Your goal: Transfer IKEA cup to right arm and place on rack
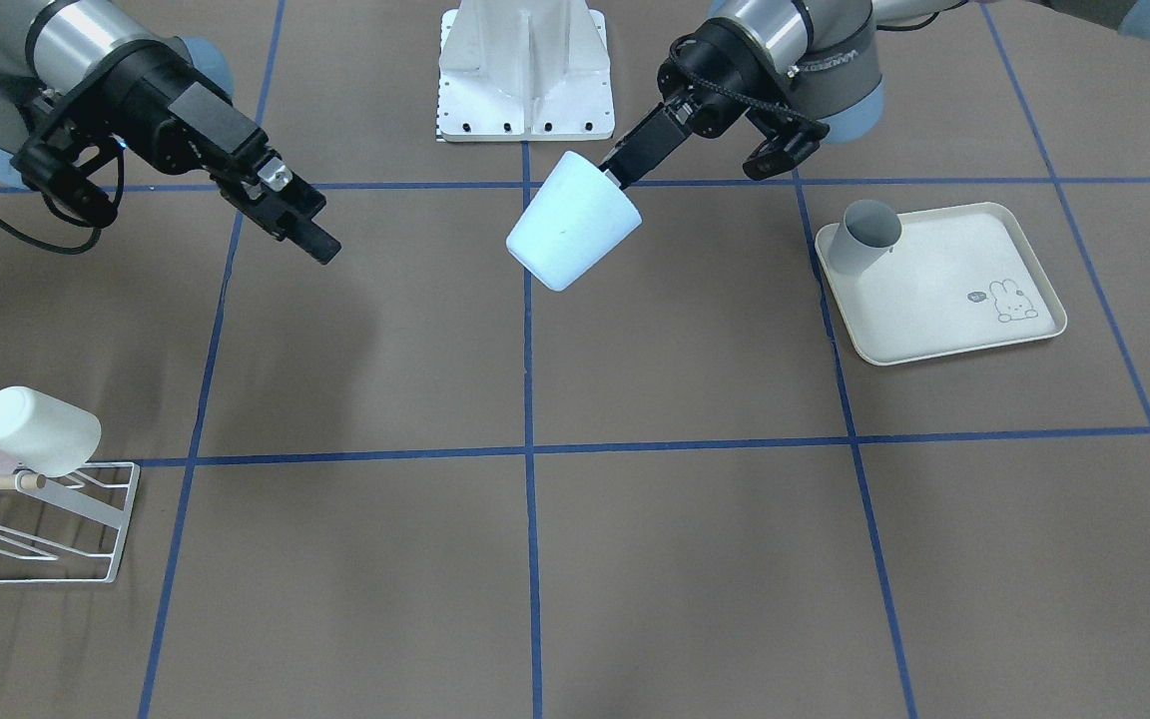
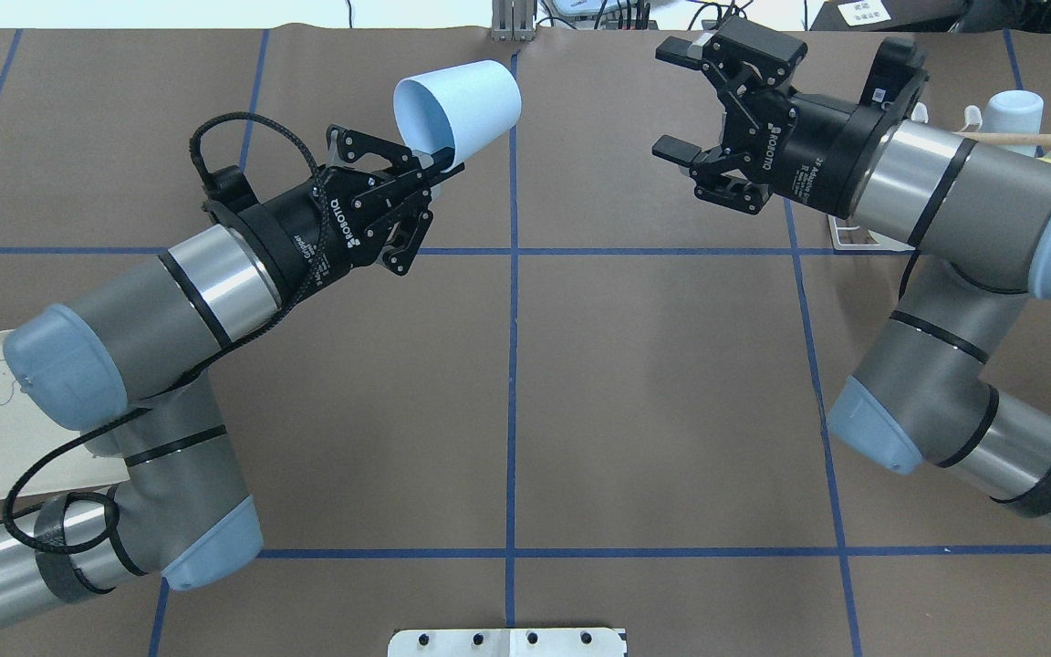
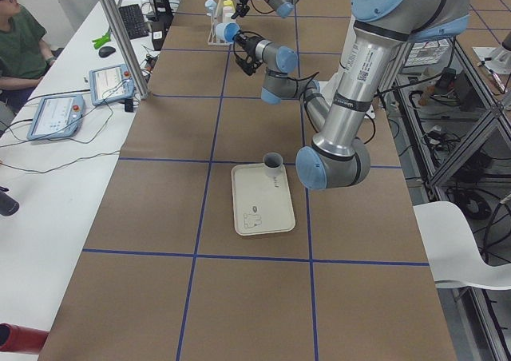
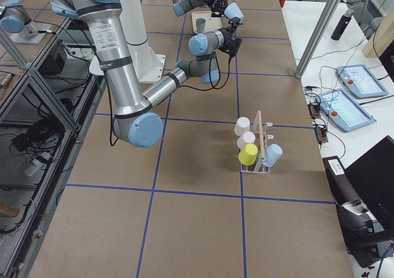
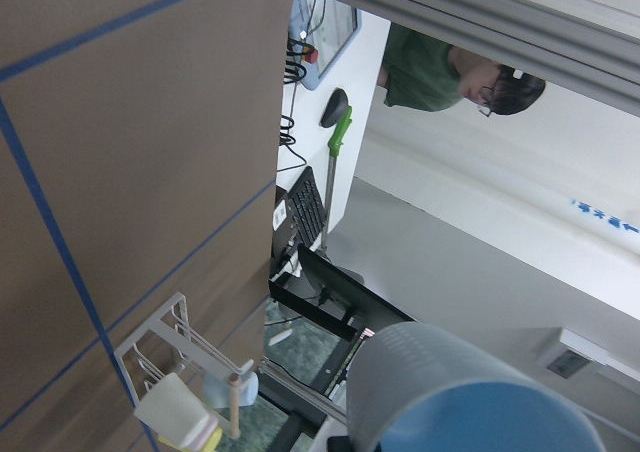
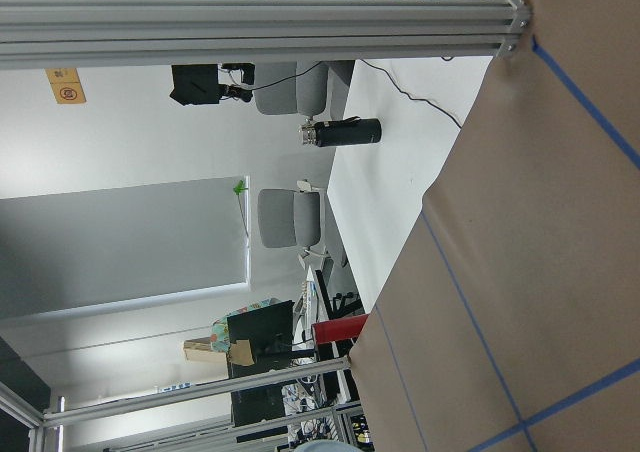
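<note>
I need to close my right gripper on the bottom end [image 1: 541, 244] of the pale blue IKEA cup, because my left gripper is holding the rim of the cup.
My left gripper [image 2: 439, 164] is shut on the rim of a pale blue IKEA cup [image 2: 457, 105] and holds it tilted in the air over the table's middle line. The cup also shows in the front view [image 1: 573, 222] and at the bottom of the left wrist view [image 5: 470, 392]. My right gripper [image 2: 676, 99] is open and empty, facing the cup from a short way off, with a gap between them. The white wire rack [image 1: 86, 499] with its wooden dowel stands at the table's end on my right and also shows in the right side view [image 4: 258, 152].
The rack holds several cups, among them a white one [image 1: 36, 429] and a yellow one [image 4: 249, 153]. A cream rabbit-print tray [image 1: 944, 290] on my left carries a grey cup [image 1: 864, 235]. The robot's white base [image 1: 525, 70] stands at the table's edge.
</note>
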